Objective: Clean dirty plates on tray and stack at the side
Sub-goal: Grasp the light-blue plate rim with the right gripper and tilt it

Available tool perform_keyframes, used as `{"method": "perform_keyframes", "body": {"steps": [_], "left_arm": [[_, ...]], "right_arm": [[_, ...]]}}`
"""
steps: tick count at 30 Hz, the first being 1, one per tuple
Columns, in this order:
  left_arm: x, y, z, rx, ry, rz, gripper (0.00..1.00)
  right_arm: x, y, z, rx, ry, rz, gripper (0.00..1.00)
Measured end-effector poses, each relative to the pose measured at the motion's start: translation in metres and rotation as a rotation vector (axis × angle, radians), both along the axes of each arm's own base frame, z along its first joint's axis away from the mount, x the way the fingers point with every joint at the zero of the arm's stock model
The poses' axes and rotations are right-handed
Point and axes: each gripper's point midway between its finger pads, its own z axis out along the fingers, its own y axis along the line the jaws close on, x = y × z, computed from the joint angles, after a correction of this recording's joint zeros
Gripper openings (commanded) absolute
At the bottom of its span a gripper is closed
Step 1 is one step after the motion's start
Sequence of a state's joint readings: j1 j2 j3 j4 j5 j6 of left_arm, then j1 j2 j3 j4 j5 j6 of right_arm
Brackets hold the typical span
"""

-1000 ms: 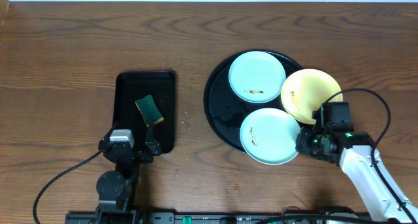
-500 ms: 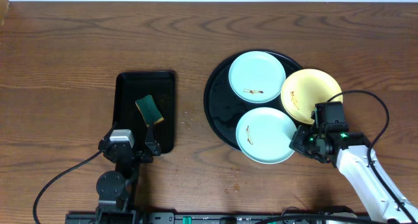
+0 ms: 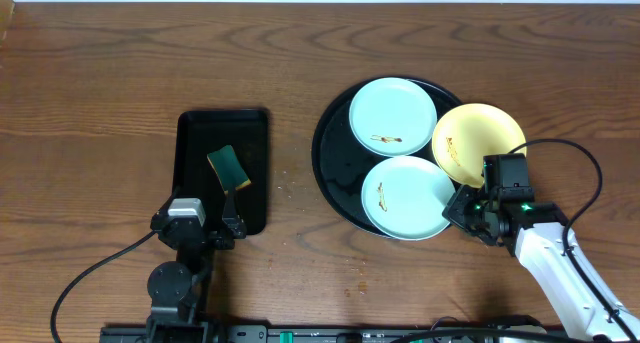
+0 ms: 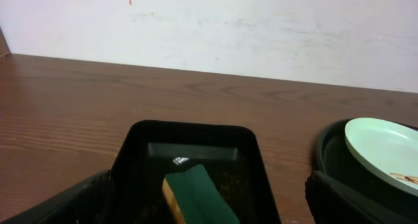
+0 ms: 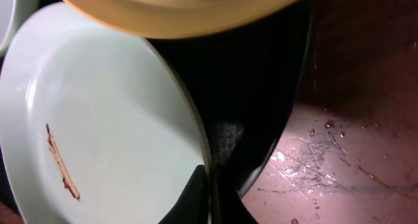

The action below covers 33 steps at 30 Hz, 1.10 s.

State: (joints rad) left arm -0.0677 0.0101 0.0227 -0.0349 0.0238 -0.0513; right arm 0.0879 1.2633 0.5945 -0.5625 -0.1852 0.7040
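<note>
The near blue plate juts over the round black tray's near rim, so my right gripper should shift it inward and retake the plate's side rim (image 3: 450, 195) before wiping.
The round black tray (image 3: 335, 158) holds two pale blue plates and a pale yellow plate (image 3: 478, 143). The far blue plate (image 3: 393, 113) has brown specks. The near blue plate (image 3: 408, 198) has a brown streak; it also shows in the right wrist view (image 5: 111, 119). My right gripper (image 3: 462, 207) is shut on that plate's right rim (image 5: 208, 185), one finger above it and one below. The yellow plate overhangs the tray's right rim (image 5: 189, 8). My left gripper (image 3: 205, 233) is open and empty at the front of the rectangular tray (image 3: 200, 143).
A green and yellow sponge (image 3: 228, 169) lies in the rectangular black tray, also seen in the left wrist view (image 4: 196, 198). Crumbs lie on the wooden table (image 3: 100, 83) between the trays. A cable loops by my right arm.
The near blue plate, held by my right gripper, has shifted up and further onto the round tray. The left arm has not moved.
</note>
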Motion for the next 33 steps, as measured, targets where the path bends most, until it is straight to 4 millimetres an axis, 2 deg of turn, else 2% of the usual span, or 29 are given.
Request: {"method": "perform_keyframes", "body": {"steps": [7, 14, 21, 26, 33], "left_arm": [[0.000, 0.000, 0.000, 0.000, 0.000, 0.000, 0.93], [0.000, 0.000, 0.000, 0.000, 0.000, 0.000, 0.93], [0.000, 0.000, 0.000, 0.000, 0.000, 0.000, 0.93], [0.000, 0.000, 0.000, 0.000, 0.000, 0.000, 0.93], [0.000, 0.000, 0.000, 0.000, 0.000, 0.000, 0.93]], "right_arm": [[0.003, 0.002, 0.001, 0.001, -0.015, 0.003, 0.01], [0.011, 0.020, 0.006, 0.014, -0.060, 0.034, 0.04], [0.016, 0.029, 0.008, -0.018, -0.098, 0.037, 0.06], [0.024, 0.030, 0.011, -0.043, -0.137, 0.035, 0.07], [0.020, 0.032, 0.010, -0.066, -0.132, 0.050, 0.05]]}}
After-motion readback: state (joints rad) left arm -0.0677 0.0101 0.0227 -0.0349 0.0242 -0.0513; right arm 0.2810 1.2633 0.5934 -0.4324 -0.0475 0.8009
